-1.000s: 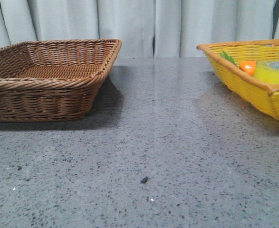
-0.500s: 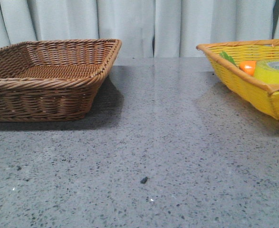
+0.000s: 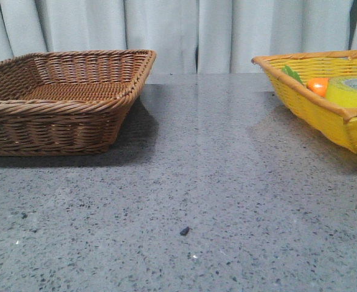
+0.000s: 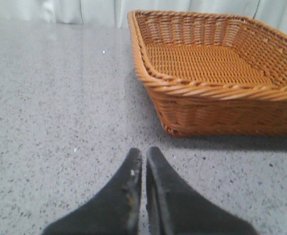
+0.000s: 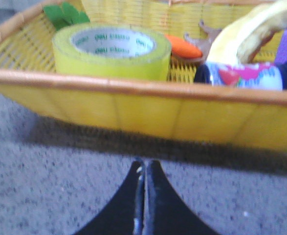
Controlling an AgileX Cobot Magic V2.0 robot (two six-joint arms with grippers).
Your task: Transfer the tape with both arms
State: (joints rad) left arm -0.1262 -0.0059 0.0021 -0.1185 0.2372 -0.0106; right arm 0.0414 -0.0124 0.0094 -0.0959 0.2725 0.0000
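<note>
The robot's right gripper needs to next move to the yellow tape and close on the tape's side [image 3: 335, 87] [image 5: 64, 43] that faces the brown wicker basket.
The tape [image 5: 111, 54], a wide yellow roll with a white core and green lettering, lies flat in the yellow basket [image 5: 143, 110]. It also shows in the front view [image 3: 351, 91], at the far right inside that basket [image 3: 312, 109]. My right gripper [image 5: 144, 166] is shut and empty, low over the table just outside the basket's near wall. My left gripper [image 4: 143, 154] is shut and empty over the table, beside the brown wicker basket [image 4: 216, 93]. Neither gripper shows in the front view.
The brown wicker basket [image 3: 56, 103] stands at the left, with nothing showing inside it. The yellow basket also holds an orange carrot [image 5: 182, 47] with green leaves [image 5: 65, 14], a banana [image 5: 248, 32] and a dark-capped bottle [image 5: 246, 76]. A small dark speck [image 3: 184, 230] lies on the grey table.
</note>
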